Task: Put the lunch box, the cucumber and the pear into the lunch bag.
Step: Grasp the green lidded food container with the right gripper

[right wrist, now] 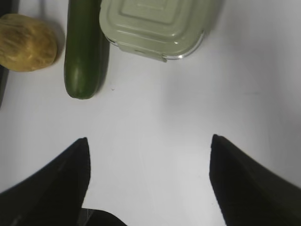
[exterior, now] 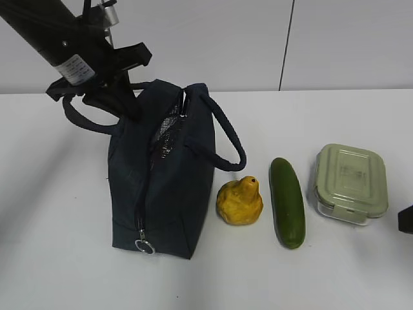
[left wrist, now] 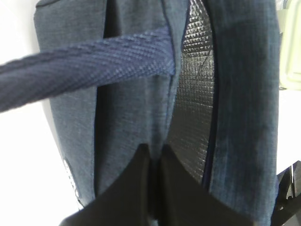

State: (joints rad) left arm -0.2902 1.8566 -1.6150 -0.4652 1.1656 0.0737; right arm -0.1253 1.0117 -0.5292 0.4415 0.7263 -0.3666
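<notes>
The lunch box is next for my right gripper, which should go to it and close on its side (exterior: 382,183) (right wrist: 208,23) facing away from the cucumber.
The navy lunch bag (exterior: 164,187) stands on the white table with its top zipper partly open and silver lining (exterior: 166,139) showing. My left gripper (exterior: 126,103) is at the bag's far end, shut on the fabric rim beside the opening; in the left wrist view its fingertips (left wrist: 155,150) pinch the bag's edge (left wrist: 131,108) next to the foil (left wrist: 193,94). The yellow pear (exterior: 240,201), dark green cucumber (exterior: 287,201) and sage-lidded lunch box (exterior: 350,183) lie in a row right of the bag. My right gripper (right wrist: 148,143) is open and empty, over bare table short of the cucumber (right wrist: 84,52) and lunch box (right wrist: 155,23).
A bag handle (left wrist: 84,68) crosses in front of the left wrist camera; the other handle (exterior: 229,145) loops out towards the pear. The zipper ring pull (exterior: 145,246) hangs at the bag's near end. A white wall stands behind the table.
</notes>
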